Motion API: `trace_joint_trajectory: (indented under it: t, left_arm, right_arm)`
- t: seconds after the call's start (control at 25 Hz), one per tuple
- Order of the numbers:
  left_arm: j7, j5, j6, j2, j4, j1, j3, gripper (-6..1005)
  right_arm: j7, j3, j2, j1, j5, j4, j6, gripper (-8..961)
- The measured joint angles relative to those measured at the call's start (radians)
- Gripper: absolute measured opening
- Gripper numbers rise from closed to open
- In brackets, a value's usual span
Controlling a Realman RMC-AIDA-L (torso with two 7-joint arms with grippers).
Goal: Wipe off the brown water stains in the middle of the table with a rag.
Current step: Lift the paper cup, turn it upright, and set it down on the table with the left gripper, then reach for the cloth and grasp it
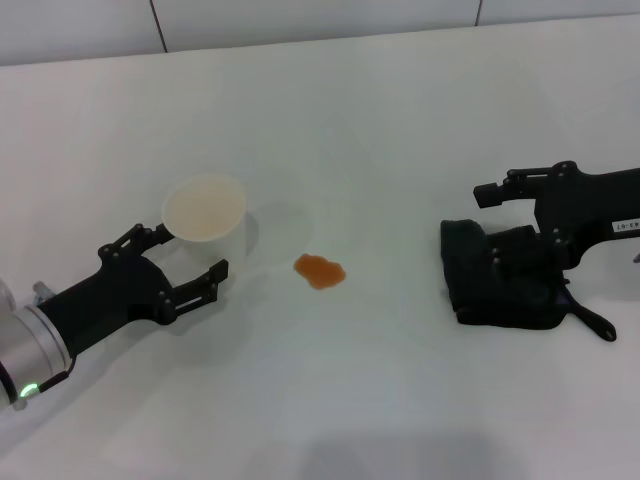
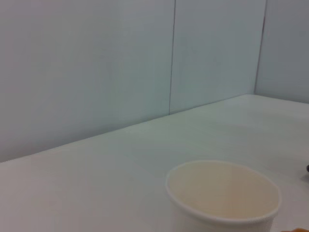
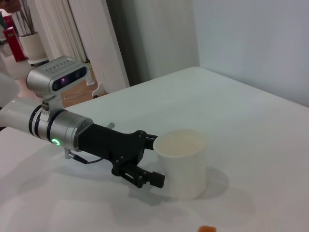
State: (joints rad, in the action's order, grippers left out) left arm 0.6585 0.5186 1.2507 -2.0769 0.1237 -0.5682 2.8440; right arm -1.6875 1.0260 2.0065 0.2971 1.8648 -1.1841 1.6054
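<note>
My right gripper is going to close on the middle of the black rag [image 1: 513,246], between its left edge and the loop strap, so that it can drag the rag over the stain.
The brown water stain [image 1: 320,270] is a small orange-brown blotch in the middle of the white table [image 1: 400,120]; its edge shows in the right wrist view [image 3: 208,228]. The black rag [image 1: 490,285] lies bunched at the right, its loop strap [image 1: 596,323] trailing toward the front. My right gripper [image 1: 518,256] hovers open above the rag, from the right. My left gripper [image 1: 192,250] is open at the left, its fingers apart just in front of a white cup [image 1: 205,212]. It also shows in the right wrist view [image 3: 153,159].
The white paper cup [image 3: 182,162] stands upright and looks empty, left of the stain; it fills the lower part of the left wrist view [image 2: 223,198]. A pale wall runs along the table's far edge [image 1: 300,40].
</note>
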Motion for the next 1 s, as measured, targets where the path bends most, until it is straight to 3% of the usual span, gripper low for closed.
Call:
trace_joint_trajectory:
  t: [0.4, 0.6, 0.84, 1.0]
  left_arm:
    - [0.003, 0.003, 0.114, 0.0, 0.044, 0.051, 0.0, 894]
    - [0.098, -0.011, 0.307, 0.003, 0.161, 0.097, 0.0, 895]
    - [0.178, -0.023, 0.549, 0.006, 0.311, 0.13, 0.0, 895]
    - [0.201, -0.085, 0.614, 0.019, 0.355, 0.118, 0.001, 895]
  right_arm:
    - [-0.006, 0.01, 0.0, -0.001, 0.0, -0.001, 0.005, 852]
    - [-0.039, 0.009, -0.001, -0.004, 0.001, -0.025, 0.016, 851]
    - [-0.212, 0.016, -0.002, 0.001, 0.083, -0.132, 0.024, 851]
    - [-0.418, 0.057, -0.001, 0.03, 0.229, -0.219, 0.025, 851]
